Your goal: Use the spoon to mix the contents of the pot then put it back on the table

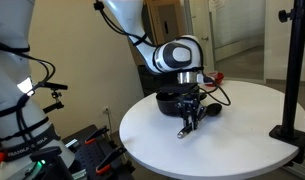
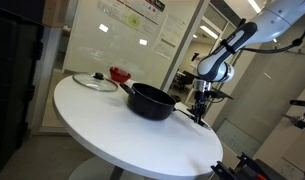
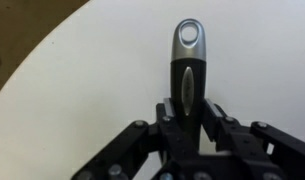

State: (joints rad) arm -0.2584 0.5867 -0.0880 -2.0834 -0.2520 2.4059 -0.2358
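The bare white tabletop (image 1: 203, 132) lies between the black pot and the table's near edge. Next, I let go of the spoon there with my gripper.
The black pot (image 1: 170, 100) sits on the round white table (image 1: 232, 140); it also shows in an exterior view (image 2: 150, 100) on the table (image 2: 112, 125). My gripper (image 1: 189, 122) hangs beside the pot, low over the table top, and also shows in an exterior view (image 2: 200, 112). In the wrist view the gripper (image 3: 189, 118) is shut on the spoon (image 3: 188, 65). The spoon's black handle with its silver, holed end sticks out past the fingers over the white table (image 3: 82, 90). The spoon's bowl is hidden in the wrist view.
A glass pot lid (image 2: 92, 82) and a small red bowl (image 2: 119, 74) lie on the table's far side. A black stand pole (image 1: 292, 70) rises at the table edge. Equipment stands on the floor beside the table (image 1: 87, 150).
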